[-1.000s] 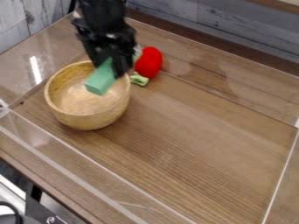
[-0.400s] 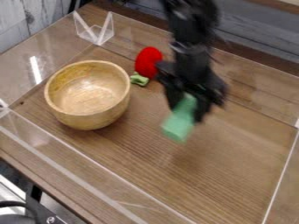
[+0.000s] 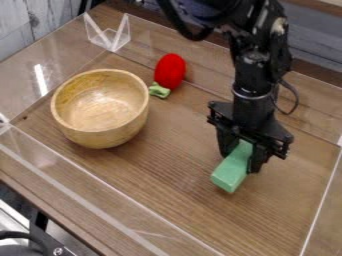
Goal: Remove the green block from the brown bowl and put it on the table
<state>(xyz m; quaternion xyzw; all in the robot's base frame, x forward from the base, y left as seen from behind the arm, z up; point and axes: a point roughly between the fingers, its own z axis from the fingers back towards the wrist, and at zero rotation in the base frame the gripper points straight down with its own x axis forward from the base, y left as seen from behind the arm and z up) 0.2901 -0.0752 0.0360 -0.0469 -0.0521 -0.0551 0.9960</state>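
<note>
My gripper needs to set the green block down and let go of it on the bare middle of the table [image 3: 202, 156], slightly nearer the brown bowl.
The green block [image 3: 230, 177] is a flat mid-green bar, tilted, with its lower end at or just above the table [image 3: 147, 190], right of centre. My gripper [image 3: 249, 154] points straight down and is shut on the block's upper end, its black fingers on either side. The brown bowl [image 3: 99, 107], light tan wood with a thick rim, stands at the left with nothing inside. Gripper and block are well to the right of the bowl and apart from it.
A red rounded object [image 3: 170, 69] with a small lime-green piece [image 3: 159, 92] lies behind the bowl's right side. Low clear acrylic walls [image 3: 120, 214] ring the table. A clear folded stand [image 3: 107, 32] sits at the back left.
My gripper carried the green block out of the bowl, across to the right and down toward the tabletop. The bowl now sits empty and has not shifted.
</note>
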